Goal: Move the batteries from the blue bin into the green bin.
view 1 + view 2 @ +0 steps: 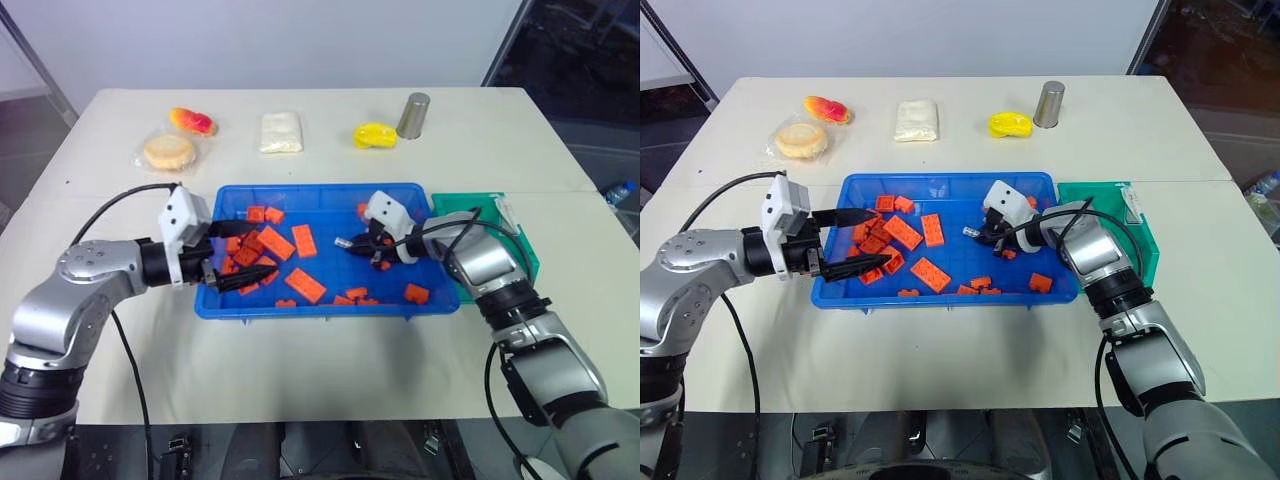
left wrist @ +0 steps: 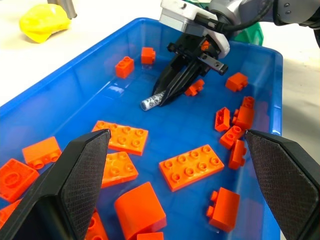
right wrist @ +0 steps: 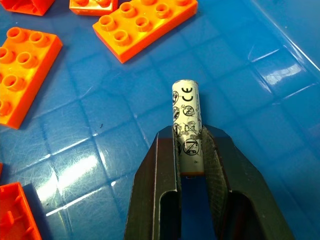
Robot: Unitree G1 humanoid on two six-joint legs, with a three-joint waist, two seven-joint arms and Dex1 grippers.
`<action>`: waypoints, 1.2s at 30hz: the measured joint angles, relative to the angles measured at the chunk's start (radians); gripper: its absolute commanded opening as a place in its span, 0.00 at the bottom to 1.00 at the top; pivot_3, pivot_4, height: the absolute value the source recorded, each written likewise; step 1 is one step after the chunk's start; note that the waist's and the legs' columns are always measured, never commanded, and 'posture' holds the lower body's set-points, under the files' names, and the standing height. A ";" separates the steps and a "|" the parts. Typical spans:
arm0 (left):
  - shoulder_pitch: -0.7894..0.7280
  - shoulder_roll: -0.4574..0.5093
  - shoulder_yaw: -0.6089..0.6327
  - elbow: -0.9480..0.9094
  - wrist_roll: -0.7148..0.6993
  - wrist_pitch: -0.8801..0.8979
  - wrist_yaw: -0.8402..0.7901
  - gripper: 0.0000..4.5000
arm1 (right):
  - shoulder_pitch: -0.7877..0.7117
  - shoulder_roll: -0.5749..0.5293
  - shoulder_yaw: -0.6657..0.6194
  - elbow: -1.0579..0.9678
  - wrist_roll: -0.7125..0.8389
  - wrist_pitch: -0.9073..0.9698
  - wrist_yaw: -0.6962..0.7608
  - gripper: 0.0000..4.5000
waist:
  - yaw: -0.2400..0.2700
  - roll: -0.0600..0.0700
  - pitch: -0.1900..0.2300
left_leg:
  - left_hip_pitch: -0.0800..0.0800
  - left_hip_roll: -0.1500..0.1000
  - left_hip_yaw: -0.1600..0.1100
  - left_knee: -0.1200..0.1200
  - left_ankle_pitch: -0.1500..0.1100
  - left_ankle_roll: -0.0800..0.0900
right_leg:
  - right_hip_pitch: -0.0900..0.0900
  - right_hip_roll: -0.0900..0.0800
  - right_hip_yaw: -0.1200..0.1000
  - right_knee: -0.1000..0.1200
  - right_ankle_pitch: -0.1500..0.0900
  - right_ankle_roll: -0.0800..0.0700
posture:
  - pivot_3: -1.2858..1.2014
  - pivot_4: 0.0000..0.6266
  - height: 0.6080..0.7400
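The robot's right gripper needs to release the battery on the green bin's bottom [image 1: 467,238], towards the side of the green bin that is against the blue bin.
A single battery [image 3: 186,120], a pale cylinder with printed marks, sticks out from between the fingers of my right gripper [image 3: 189,137], which is shut on its lower end. The battery [image 1: 344,241] is just above the floor of the blue bin [image 1: 320,188], right of its middle. In the left wrist view the battery [image 2: 151,101] points out of the right gripper [image 2: 167,95]. My left gripper [image 1: 258,248] stands open over the bin's left part, above orange bricks, with nothing between its fingers [image 2: 75,185]. The green bin [image 1: 465,197] sits against the blue bin's right side.
Orange bricks [image 1: 304,285] lie scattered across the blue bin, densest at its left. At the table's far side stand a grey can [image 1: 413,115], a yellow item [image 1: 375,135], a white packet [image 1: 281,131] and wrapped food [image 1: 168,151]. A small pale item [image 1: 1132,203] lies in the green bin.
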 measured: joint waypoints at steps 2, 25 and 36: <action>0.000 0.000 0.000 0.000 0.000 0.000 0.000 1.00 | 0.000 0.000 -0.003 -0.001 0.000 0.001 -0.004 0.06 | 0.000 0.000 0.000 | 0.000 0.000 0.000 0.000 0.000 0.000 | 0.000 0.000 0.000 0.000 0.000 0.000 | 0.52 0.24 1.00; -0.398 -0.215 -0.175 0.476 0.150 -0.242 -0.221 1.00 | 0.318 -0.484 -0.569 -0.603 0.183 0.514 -0.096 0.06 | 0.024 0.001 0.000 | 0.000 0.000 0.001 0.001 0.000 0.000 | 0.000 0.000 0.001 -0.001 0.000 0.000 | 0.52 0.24 1.00; -0.421 -0.248 -0.187 0.531 0.188 -0.268 -0.247 1.00 | 0.378 -0.483 -0.571 -0.572 0.213 0.466 -0.159 0.99 | 0.026 0.001 0.000 | -0.001 -0.001 0.001 0.002 0.000 0.000 | 0.000 0.000 0.001 -0.001 0.000 0.000 | 0.52 0.24 1.00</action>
